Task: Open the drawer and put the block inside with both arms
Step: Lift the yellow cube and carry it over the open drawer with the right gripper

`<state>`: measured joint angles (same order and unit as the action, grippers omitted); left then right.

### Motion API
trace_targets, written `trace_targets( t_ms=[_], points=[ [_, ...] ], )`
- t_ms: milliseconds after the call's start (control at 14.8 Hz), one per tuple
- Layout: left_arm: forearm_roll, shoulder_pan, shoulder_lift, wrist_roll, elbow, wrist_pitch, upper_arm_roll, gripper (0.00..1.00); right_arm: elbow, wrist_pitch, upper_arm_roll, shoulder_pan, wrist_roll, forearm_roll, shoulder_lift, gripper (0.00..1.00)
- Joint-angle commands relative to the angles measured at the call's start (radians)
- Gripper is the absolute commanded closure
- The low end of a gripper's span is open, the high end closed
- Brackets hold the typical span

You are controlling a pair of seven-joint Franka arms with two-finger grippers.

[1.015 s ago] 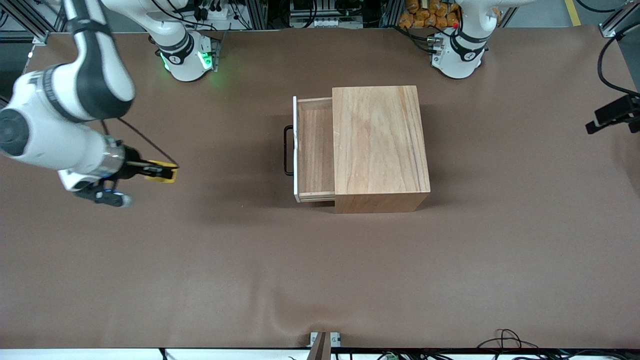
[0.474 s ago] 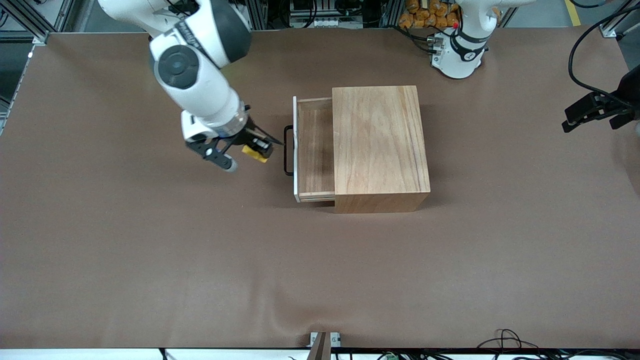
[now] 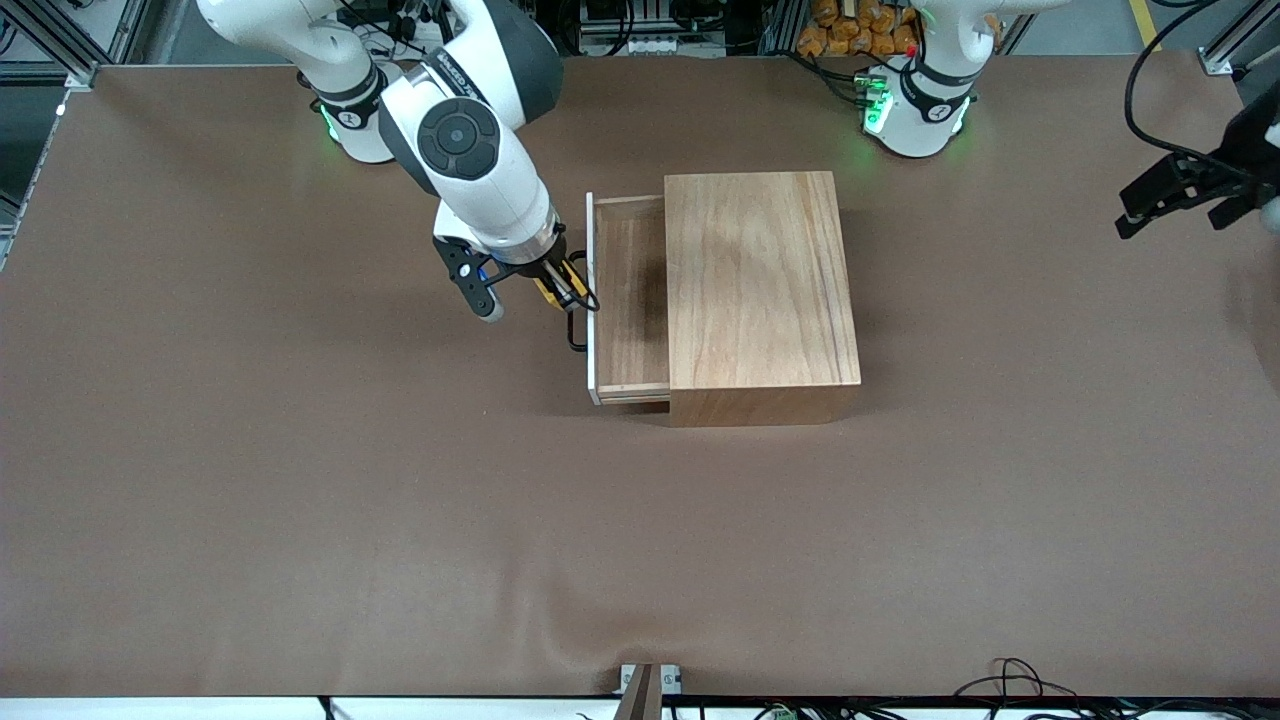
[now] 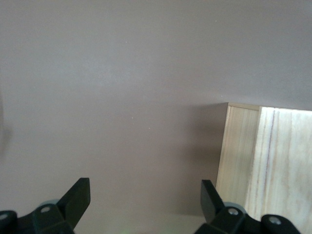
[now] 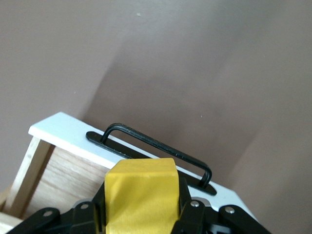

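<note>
My right gripper needs to set the yellow block, now in the air over the handle, free on the middle of the drawer's bare bottom (image 3: 635, 308), behind the black handle.
The wooden box (image 3: 760, 290) stands mid-table with its drawer (image 3: 630, 300) pulled out toward the right arm's end. The drawer's floor is bare. My right gripper (image 3: 563, 287) is shut on the yellow block (image 3: 553, 288) and holds it in the air over the black handle (image 3: 575, 330) and the pale front panel. In the right wrist view the block (image 5: 141, 192) sits between the fingers, above the handle (image 5: 156, 146) and the drawer (image 5: 58, 175). My left gripper (image 3: 1178, 192) is open and empty in the air over the left arm's end of the table.
The brown table cover (image 3: 400, 520) lies flat around the box. In the left wrist view my open left gripper (image 4: 144, 197) faces bare table cover, with a corner of the box (image 4: 273, 161) at one side. Cables lie along the table's edge nearest the front camera (image 3: 1010, 680).
My right gripper has carried the yellow block from the right arm's end of the table to over the drawer's handle. My left gripper has drifted toward the bases' side.
</note>
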<state>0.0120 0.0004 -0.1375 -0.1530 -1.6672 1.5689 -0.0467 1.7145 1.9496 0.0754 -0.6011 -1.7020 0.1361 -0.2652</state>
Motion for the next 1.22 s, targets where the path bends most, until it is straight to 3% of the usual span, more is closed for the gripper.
trace_targets(
  t_ms=[0,271,1150],
  points=[
    [0.011,0.007,-0.024,-0.014,-0.029,0.01,-0.015,0.0,-0.013,0.026,-0.012,-0.029,-0.109,-0.003,-0.026,0.66],
    [0.009,0.01,-0.025,0.053,-0.029,-0.013,-0.012,0.0,-0.022,0.129,-0.012,-0.077,-0.267,-0.018,-0.092,0.66],
    [-0.003,0.003,-0.005,0.056,0.015,-0.029,-0.016,0.0,-0.133,0.157,-0.016,-0.151,-0.4,-0.067,-0.267,0.61]
  ],
)
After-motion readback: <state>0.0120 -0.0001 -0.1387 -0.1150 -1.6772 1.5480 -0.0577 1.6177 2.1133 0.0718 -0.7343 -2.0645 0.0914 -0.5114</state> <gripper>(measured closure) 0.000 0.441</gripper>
